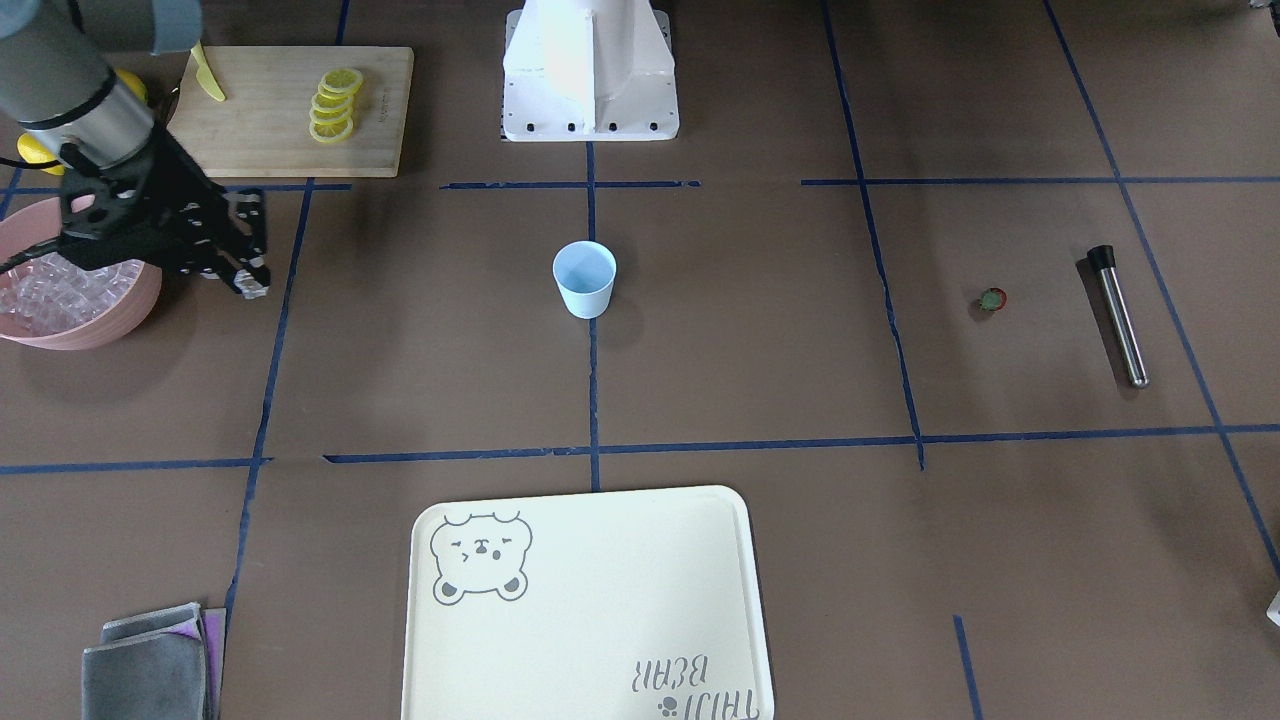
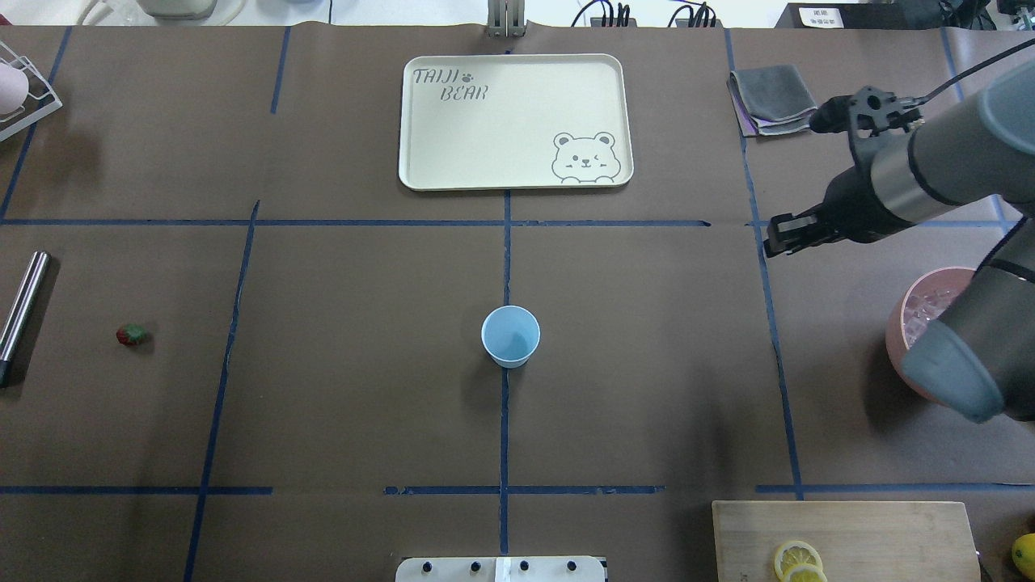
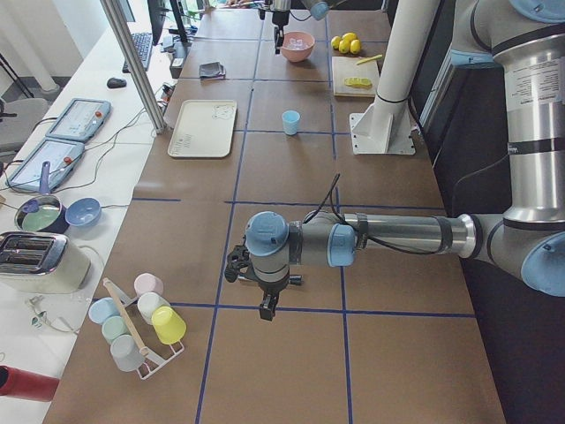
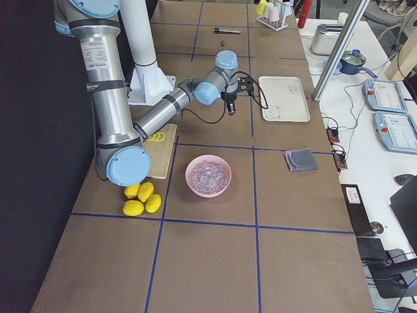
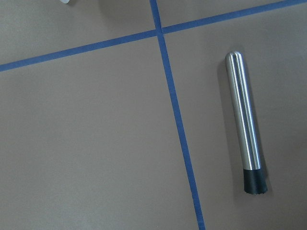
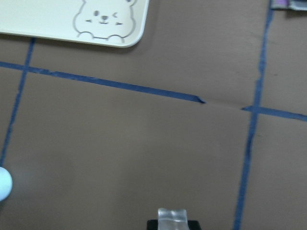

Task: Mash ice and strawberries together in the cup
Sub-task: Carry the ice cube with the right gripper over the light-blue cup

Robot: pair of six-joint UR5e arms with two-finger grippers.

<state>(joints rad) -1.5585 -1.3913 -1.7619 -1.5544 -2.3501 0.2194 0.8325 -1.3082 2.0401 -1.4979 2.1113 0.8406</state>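
Observation:
The ice cube, now just beside the pink bowl, is to go inside the light blue cup (image 1: 585, 271), down on its empty bottom. I should let go of it there with my right gripper.
The light blue cup (image 1: 584, 280) stands upright and empty at the table's middle, also seen from overhead (image 2: 510, 335). One small red strawberry (image 1: 992, 299) lies far to its side, near a steel muddler (image 1: 1118, 315). Ice (image 1: 60, 295) fills a pink bowl (image 1: 120, 315). My right gripper (image 1: 250, 280) hangs just beside that bowl, shut on one clear ice cube (image 6: 171, 218), well away from the cup. My left gripper (image 3: 267, 305) hovers over the table's left end above the muddler (image 5: 244, 129); I cannot tell if it is open or shut.
A wooden board (image 1: 270, 140) with lemon slices (image 1: 335, 105) and a yellow knife lies behind the bowl. A cream bear tray (image 1: 590, 600) sits at the near side, folded cloths (image 1: 150, 665) near it. Whole lemons (image 4: 140, 199) and a rack of cups (image 3: 141, 322) stand at the table's ends.

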